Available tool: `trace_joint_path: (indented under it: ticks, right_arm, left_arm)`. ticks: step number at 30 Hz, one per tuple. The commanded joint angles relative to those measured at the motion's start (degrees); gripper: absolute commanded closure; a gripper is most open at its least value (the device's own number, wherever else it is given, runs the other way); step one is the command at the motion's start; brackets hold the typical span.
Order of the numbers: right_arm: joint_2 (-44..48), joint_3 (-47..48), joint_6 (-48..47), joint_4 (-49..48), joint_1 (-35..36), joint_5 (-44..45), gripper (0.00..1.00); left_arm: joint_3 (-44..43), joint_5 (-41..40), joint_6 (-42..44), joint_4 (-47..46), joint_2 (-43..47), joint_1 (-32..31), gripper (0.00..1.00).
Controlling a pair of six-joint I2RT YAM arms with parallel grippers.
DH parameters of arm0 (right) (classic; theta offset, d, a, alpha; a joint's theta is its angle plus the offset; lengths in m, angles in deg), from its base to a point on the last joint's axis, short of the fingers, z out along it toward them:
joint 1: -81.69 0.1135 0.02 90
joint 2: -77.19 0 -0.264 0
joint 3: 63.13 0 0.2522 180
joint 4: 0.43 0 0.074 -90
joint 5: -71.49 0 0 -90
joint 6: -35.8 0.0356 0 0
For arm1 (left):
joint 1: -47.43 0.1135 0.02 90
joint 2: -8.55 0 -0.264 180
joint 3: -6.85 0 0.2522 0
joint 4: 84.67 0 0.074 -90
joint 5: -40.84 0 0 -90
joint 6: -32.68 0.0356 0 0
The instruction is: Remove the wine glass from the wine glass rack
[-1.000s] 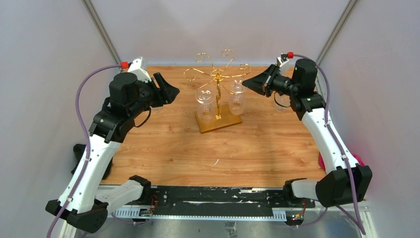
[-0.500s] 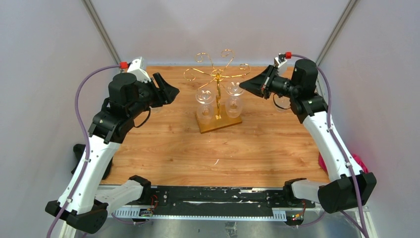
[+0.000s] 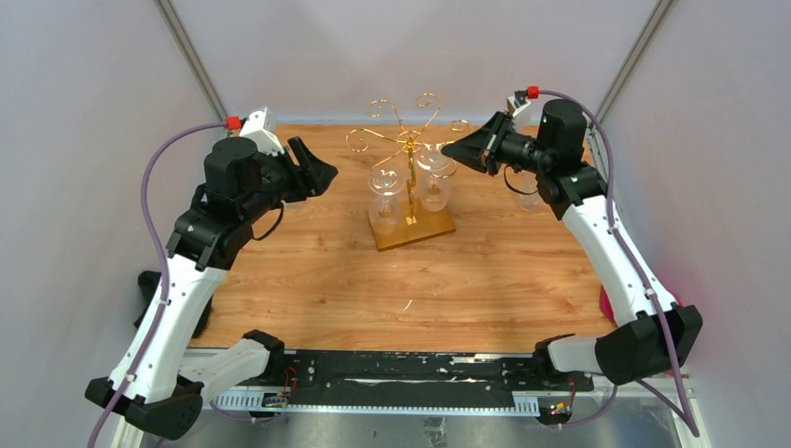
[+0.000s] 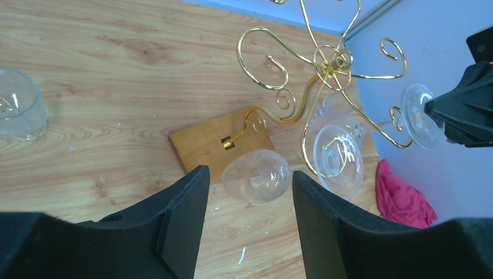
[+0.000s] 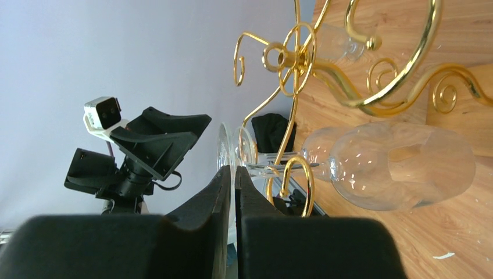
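Observation:
My right gripper is holding the wine glass by its foot, and my left gripper should close on that glass's bowl rim (image 3: 433, 206) (image 4: 325, 108).
The gold wire wine glass rack (image 3: 408, 140) stands on its wooden base (image 3: 415, 229) at the table's far middle. Two wine glasses hang upside down from it. My right gripper (image 3: 448, 149) is shut on the foot rim (image 5: 223, 145) of the right-hand wine glass (image 3: 435, 184), whose bowl (image 5: 401, 165) hangs beside a scroll arm. The left-hand glass (image 3: 385, 194) hangs free; its bowl (image 4: 256, 176) shows between my left fingers. My left gripper (image 3: 322, 173) is open and empty, left of the rack and apart from it.
A loose glass (image 4: 17, 110) stands on the table at the far left. Another glass (image 3: 532, 194) stands behind my right arm. A pink cloth (image 3: 606, 303) lies at the right table edge. White walls close in on both sides.
My right gripper has moved left toward the rack's pole. The right-hand glass has shifted left and slightly farther with it. The left arm has not moved.

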Motion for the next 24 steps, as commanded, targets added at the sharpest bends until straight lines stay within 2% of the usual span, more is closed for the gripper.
trace_joint_path:
  ticks: [1, 10, 24]
  right_arm:
    - [-1.43, 3.49, -2.16, -1.06, 0.57, 2.52, 1.0]
    - [-3.24, 5.26, -3.53, -1.07, -2.15, 4.41, 1.0]
    - [6.0, -1.37, -5.43, 1.44, -9.76, 1.49, 1.0]
  left_arm:
    - [-0.25, 0.46, 0.06, 0.53, 1.12, -0.25, 0.41]
    - [-0.58, 0.14, 0.45, 0.98, 1.31, -0.24, 0.41]
    - [-0.9, 0.96, -0.12, 0.36, 0.09, -0.24, 0.4]
